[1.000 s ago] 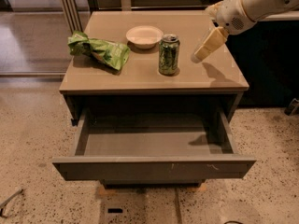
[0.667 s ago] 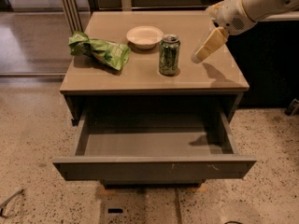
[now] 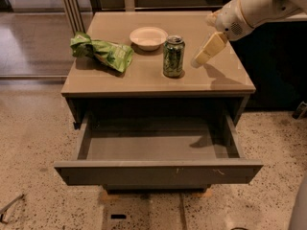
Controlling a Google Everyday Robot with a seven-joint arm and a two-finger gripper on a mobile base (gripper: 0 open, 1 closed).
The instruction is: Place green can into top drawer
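The middle of the green can (image 3: 173, 57), in front of the white bowl, should be gripped next by my gripper, closing there around the can's sides.
The green can (image 3: 173, 56) stands upright on the cabinet top (image 3: 144, 78), near the middle, in front of a bowl. The top drawer (image 3: 158, 172) is pulled out wide and its inside shows bare. My gripper (image 3: 204, 55) hangs above the cabinet top just right of the can, a short gap away from it, with pale fingers pointing down-left. It holds nothing that I can see.
A white bowl (image 3: 148, 37) sits behind the can. A bright green snack bag (image 3: 102, 51) lies at the left of the top. A dark cabinet (image 3: 273, 66) stands to the right. Speckled floor lies all around.
My gripper has shifted slightly toward the can. The can, bowl, bag and drawer have not moved.
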